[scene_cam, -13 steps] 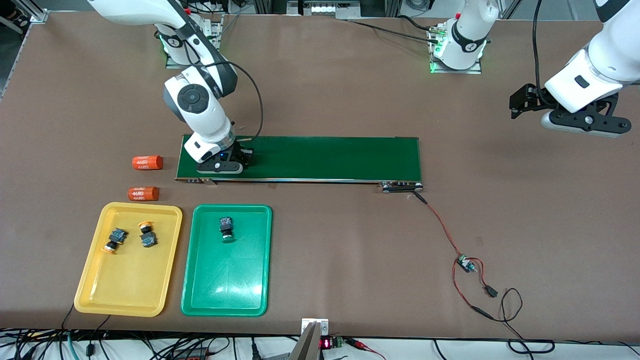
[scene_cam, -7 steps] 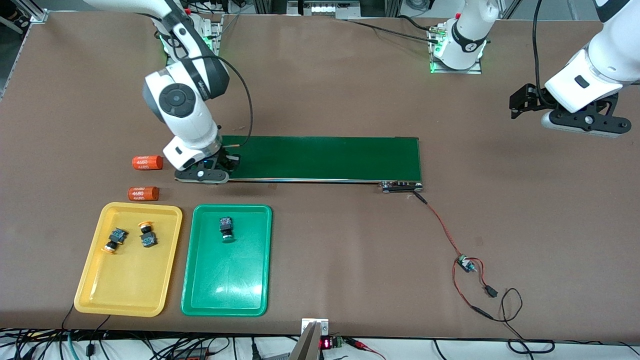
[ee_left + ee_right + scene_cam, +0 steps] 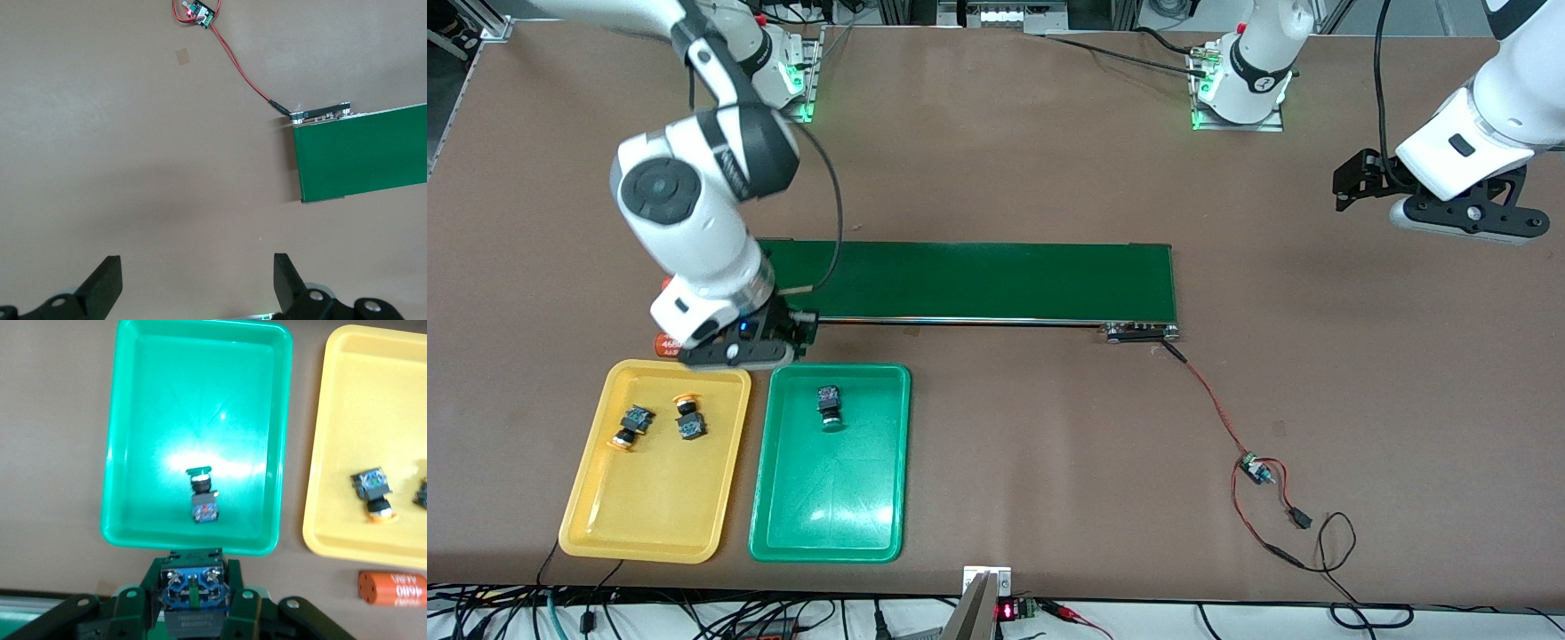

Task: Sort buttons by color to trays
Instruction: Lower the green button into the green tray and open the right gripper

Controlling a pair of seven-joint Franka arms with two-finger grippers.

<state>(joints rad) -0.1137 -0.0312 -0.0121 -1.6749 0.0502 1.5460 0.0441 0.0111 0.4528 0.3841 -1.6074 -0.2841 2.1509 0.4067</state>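
Note:
Next, I let go of the button with my right gripper in the green tray [image 3: 797, 420] [image 3: 244, 485], between the green button and the side of the yellow tray. The held button hangs over the table strip now.
My right gripper [image 3: 734, 349] is shut on a button [image 3: 192, 585] with its blue back toward the wrist camera; its cap is hidden. It hangs over the table strip between the belt and the trays, by the green tray's [image 3: 827, 507] edge nearest the belt. One green button [image 3: 830, 407] lies in that tray, which also shows in the right wrist view [image 3: 193, 400] with its button [image 3: 202, 497]. Two yellow buttons [image 3: 630, 428] [image 3: 688, 418] lie in the yellow tray [image 3: 649, 511]. My left gripper [image 3: 1467, 220] waits open and empty over bare table at the left arm's end.
The long dark-green belt [image 3: 996, 280] lies across the middle, farther from the front camera than the trays. An orange "4680" cylinder [image 3: 663, 342] peeks out beside my right gripper; another is mostly hidden by the arm. A red wire with a small board [image 3: 1256, 468] trails from the belt's end.
My right arm has lifted the button off the belt's end and carried it toward the front camera, to the trays' edge. The left arm has not moved.

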